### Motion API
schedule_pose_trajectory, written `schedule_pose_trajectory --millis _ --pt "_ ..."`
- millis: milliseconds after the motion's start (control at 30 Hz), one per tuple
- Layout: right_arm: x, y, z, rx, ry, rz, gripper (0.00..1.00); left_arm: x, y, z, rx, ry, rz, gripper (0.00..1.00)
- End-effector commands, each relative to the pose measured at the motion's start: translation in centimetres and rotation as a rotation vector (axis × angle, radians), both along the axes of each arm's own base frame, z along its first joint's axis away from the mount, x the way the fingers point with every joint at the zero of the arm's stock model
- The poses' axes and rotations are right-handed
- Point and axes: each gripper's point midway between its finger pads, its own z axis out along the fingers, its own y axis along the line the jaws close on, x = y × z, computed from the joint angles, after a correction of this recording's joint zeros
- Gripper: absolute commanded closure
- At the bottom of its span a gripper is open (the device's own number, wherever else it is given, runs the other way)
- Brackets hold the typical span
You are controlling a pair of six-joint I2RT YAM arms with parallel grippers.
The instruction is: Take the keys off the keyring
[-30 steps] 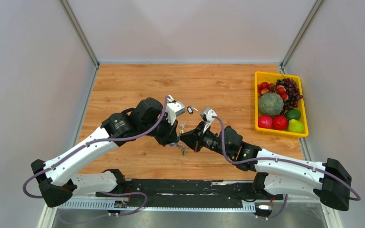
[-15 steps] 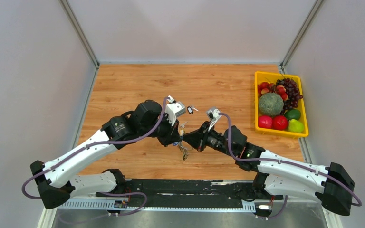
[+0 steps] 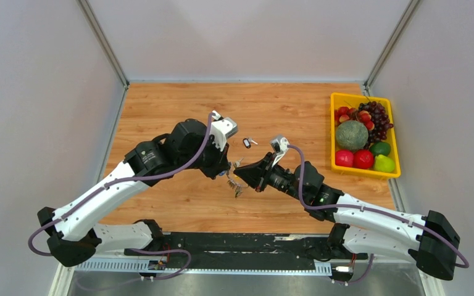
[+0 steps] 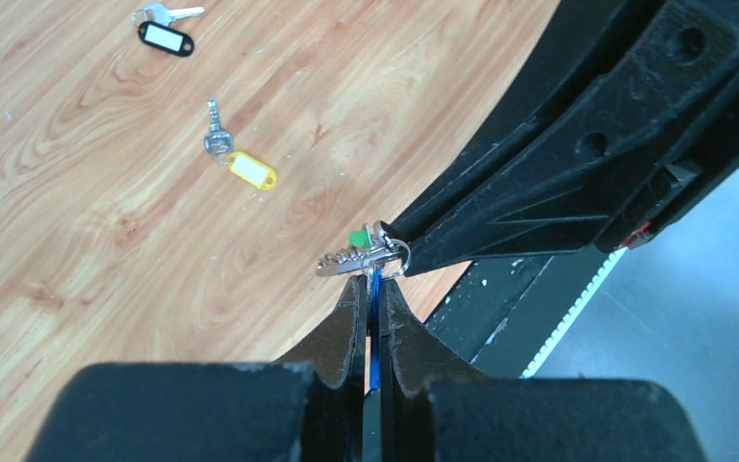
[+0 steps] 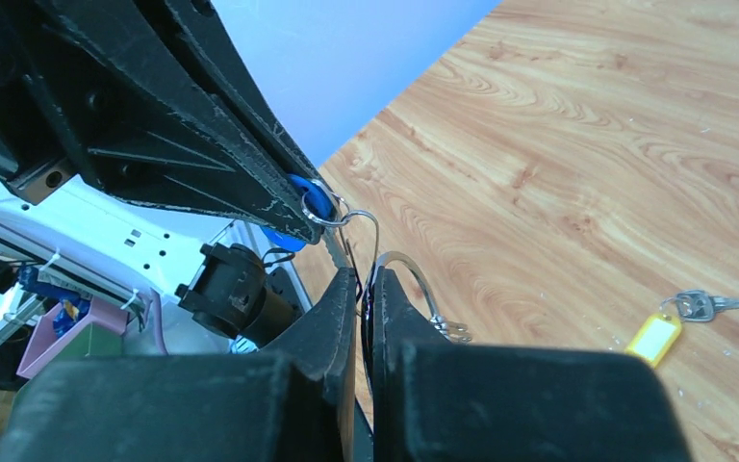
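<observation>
I should use my left gripper to put the key with the blue tag, now held above the table's middle, down against the yellow tag on the wooden table (image 3: 239,177) (image 4: 270,178).
Both grippers meet above the middle of the wooden table. My left gripper (image 4: 372,281) (image 3: 227,174) is shut on the blue tag (image 4: 373,322) of a key. A silver key with a green tag (image 4: 356,237) hangs just beyond its tips on a small ring. My right gripper (image 5: 364,274) (image 3: 241,175) is shut on the thin wire of the keyring (image 5: 418,277), whose loop curves out beside its finger. The blue tag (image 5: 310,197) shows between the left fingers. The bunch of keys (image 3: 237,189) dangles between the two grippers.
A key with a yellow tag (image 4: 250,170) (image 5: 656,337) and a key with a black tag (image 4: 165,38) (image 3: 247,143) lie loose on the table beyond the grippers. A yellow tray (image 3: 333,135) of fruit stands at the right edge. Grey walls close in three sides.
Both wrists have shifted a little toward the far side and the left one leftward, carrying the bunch with them. Both grips are unchanged.
</observation>
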Motion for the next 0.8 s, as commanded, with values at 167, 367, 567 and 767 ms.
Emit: schedule_pose_trajectory --millis 167,367,567,767 --pt "1.7 -0.8 2.1 0.054 -0.005 -0.095 1.0 -0.4 -0.2 1.3 -0.04 -0.034 -0.063 1.0" --pt "2.4 -0.5 1.7 0.07 0.08 -0.132 1.0 -2.5 -0.5 0.9 -0.082 -0.015 -0.17 1.0" --pt "3.3 -0.1 0.8 0.091 0.202 -0.178 1.0 -4.3 -0.8 -0.2 -0.064 -0.009 -0.249 1.0" --pt "3.7 -0.6 0.5 0.14 0.268 -0.212 1.0 -5.3 -0.6 -1.4 -0.035 -0.005 -0.279 1.0"
